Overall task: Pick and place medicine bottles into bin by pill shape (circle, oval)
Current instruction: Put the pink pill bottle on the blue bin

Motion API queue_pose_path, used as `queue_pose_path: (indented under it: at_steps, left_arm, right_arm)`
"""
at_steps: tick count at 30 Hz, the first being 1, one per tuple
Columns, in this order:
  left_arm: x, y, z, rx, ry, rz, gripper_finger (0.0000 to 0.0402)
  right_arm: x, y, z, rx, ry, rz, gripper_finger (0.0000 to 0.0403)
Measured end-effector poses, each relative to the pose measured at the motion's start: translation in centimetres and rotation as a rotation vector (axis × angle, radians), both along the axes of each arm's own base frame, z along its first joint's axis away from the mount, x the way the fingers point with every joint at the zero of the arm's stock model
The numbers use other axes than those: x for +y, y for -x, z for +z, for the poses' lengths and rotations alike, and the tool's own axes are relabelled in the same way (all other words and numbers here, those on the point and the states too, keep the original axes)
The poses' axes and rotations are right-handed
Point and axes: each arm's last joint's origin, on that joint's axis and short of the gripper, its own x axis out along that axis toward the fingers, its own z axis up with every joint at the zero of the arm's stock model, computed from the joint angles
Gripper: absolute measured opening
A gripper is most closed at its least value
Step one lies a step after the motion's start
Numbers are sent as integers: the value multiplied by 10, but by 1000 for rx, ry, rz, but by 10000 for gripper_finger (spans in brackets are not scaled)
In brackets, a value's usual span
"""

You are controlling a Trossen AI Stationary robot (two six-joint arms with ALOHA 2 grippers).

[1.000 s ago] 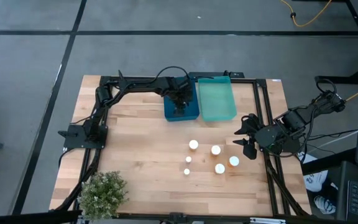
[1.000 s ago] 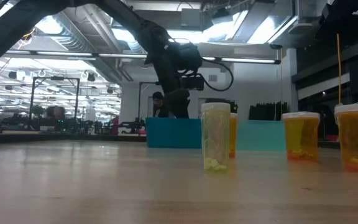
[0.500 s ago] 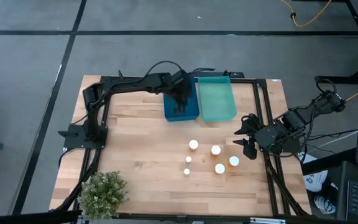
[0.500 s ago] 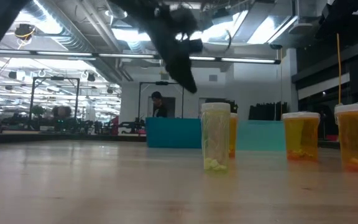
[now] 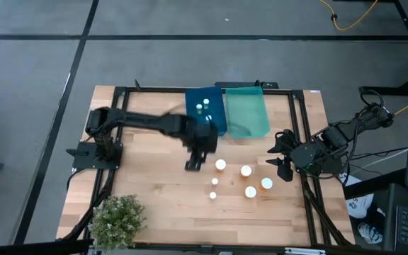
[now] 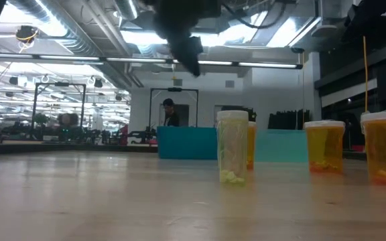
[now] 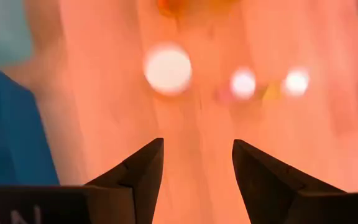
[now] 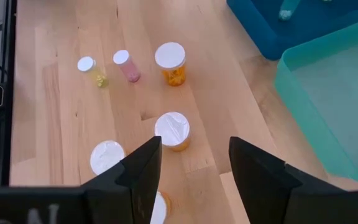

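Note:
Next, my left gripper closes on the white cap (image 5: 214,181) (image 7: 243,83) of the tiny bottle that is nearer the blue bin, between an amber bottle and the other tiny bottle.
Four larger amber bottles with white caps stand upright on the table in the high view (image 5: 220,164), (image 5: 246,171), (image 5: 266,183), (image 5: 250,191), with two tiny bottles (image 5: 214,182), (image 5: 213,195) beside them. Three tiny bottles (image 5: 199,108) stand in the blue bin (image 5: 214,124). My left gripper (image 5: 193,164) is open and empty above the table, left of the bottles; it also shows in its wrist view (image 7: 197,162). My right gripper (image 5: 278,152) is open and empty at the table's right edge; it also shows in its wrist view (image 8: 194,155).
A teal bin (image 5: 247,113) stands right of the blue bin at the table's far side. A green potted plant (image 5: 117,219) stands at the near left corner. In the low view a whitish bottle (image 6: 232,147) stands in front of the amber ones (image 6: 324,144).
My left gripper has risen out of the blue bin and swung toward the table's near edge, ending left of the standing bottles. The tiny bottles in the blue bin now show uncovered. My right arm has kept still.

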Motion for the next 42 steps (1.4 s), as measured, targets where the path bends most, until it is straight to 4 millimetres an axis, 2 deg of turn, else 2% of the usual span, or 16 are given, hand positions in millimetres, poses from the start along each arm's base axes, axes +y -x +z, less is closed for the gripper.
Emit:
queue_pose_path:
  at_steps: [6,12,15,19,28,42]
  left_arm:
    - [-55,-6,-26,61,-183,-42,183]
    - [-80,-18,-66,123,-232,-84,183]
    - [-84,-27,-83,111,-238,-107,183]
    - [-87,-37,-92,46,-239,-132,183]
    - [-92,-50,-87,-90,-159,-172,183]
    - [-91,-51,-90,-88,-161,-177,183]
  right_arm:
    - [0,0,0,0,1,1,191]
    - [0,0,0,0,2,3,191]
    - [0,0,0,0,2,2,191]
    - [0,0,0,0,1,2,191]
    - [0,0,0,2,2,2,191]
    - [0,0,0,5,3,1,191]
